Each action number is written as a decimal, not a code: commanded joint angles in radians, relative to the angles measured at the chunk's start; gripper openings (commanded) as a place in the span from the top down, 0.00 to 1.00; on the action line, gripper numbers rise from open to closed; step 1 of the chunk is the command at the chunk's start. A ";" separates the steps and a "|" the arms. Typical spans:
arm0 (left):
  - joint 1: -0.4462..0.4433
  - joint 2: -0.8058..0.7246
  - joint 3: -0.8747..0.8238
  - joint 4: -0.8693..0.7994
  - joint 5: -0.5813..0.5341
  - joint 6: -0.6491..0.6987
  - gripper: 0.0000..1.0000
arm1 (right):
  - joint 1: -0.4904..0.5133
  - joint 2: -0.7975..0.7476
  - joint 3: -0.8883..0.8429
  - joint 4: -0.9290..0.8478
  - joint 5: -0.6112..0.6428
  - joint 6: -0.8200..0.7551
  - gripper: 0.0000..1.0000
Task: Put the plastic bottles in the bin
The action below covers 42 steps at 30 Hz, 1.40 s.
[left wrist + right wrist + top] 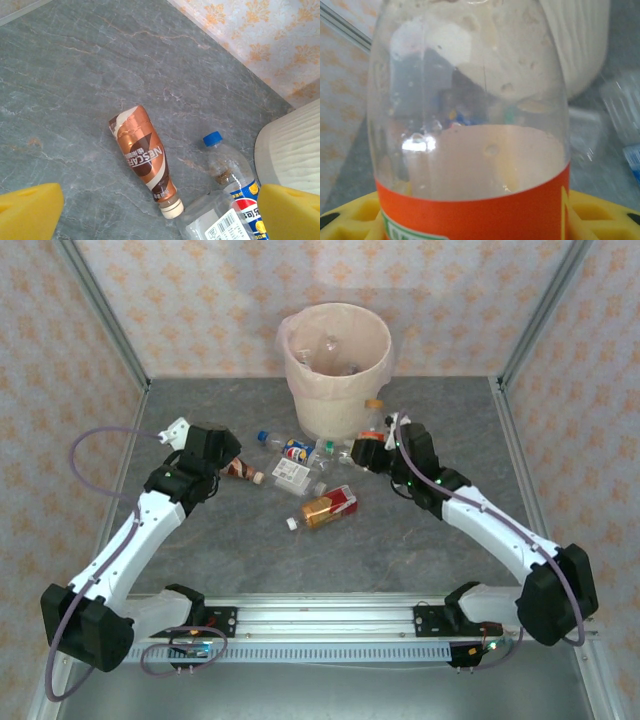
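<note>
Next, I let go of the clear orange-labelled bottle, now close to the bin's base, with my right gripper among the clear bottles inside the cream bin (338, 367), toward its near side.
Several plastic bottles lie in front of the cream bin (335, 365), and a few clear ones sit inside it. My left gripper (224, 462) hangs open over a brown coffee bottle (242, 471). In the left wrist view that brown bottle (145, 160) lies between the spread yellow fingers (30, 210), untouched, next to a blue-capped cola bottle (231, 172) and a clear white-labelled bottle (212, 220). My right gripper (366, 452) is shut on a clear bottle with an orange label (470, 125), close to the bin's base. An amber red-labelled bottle (328, 507) lies nearer the arms.
The bin wall (292, 150) stands right of the left gripper. A green-capped bottle (327, 452) lies between the two grippers. Metal frame posts and patterned walls close in the grey table (200, 550), whose near half is bare.
</note>
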 commanded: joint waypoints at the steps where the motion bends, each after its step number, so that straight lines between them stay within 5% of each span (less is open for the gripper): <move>1: 0.008 -0.023 -0.012 -0.055 -0.012 -0.023 0.00 | 0.003 0.057 0.151 0.137 -0.032 -0.048 0.54; 23: 0.016 -0.115 -0.061 -0.123 -0.101 -0.043 0.00 | -0.011 0.829 1.272 -0.353 0.256 -0.303 0.51; 29: 0.020 -0.122 -0.066 -0.133 -0.083 -0.049 0.00 | -0.019 1.005 1.593 -0.541 0.260 -0.276 0.37; 35: 0.027 -0.135 -0.081 -0.108 -0.036 -0.069 0.00 | -0.020 0.979 1.586 -0.556 0.296 -0.252 0.20; 42: 0.030 -0.132 -0.090 -0.065 0.008 -0.040 0.00 | -0.018 0.887 1.486 -0.514 0.279 -0.254 0.16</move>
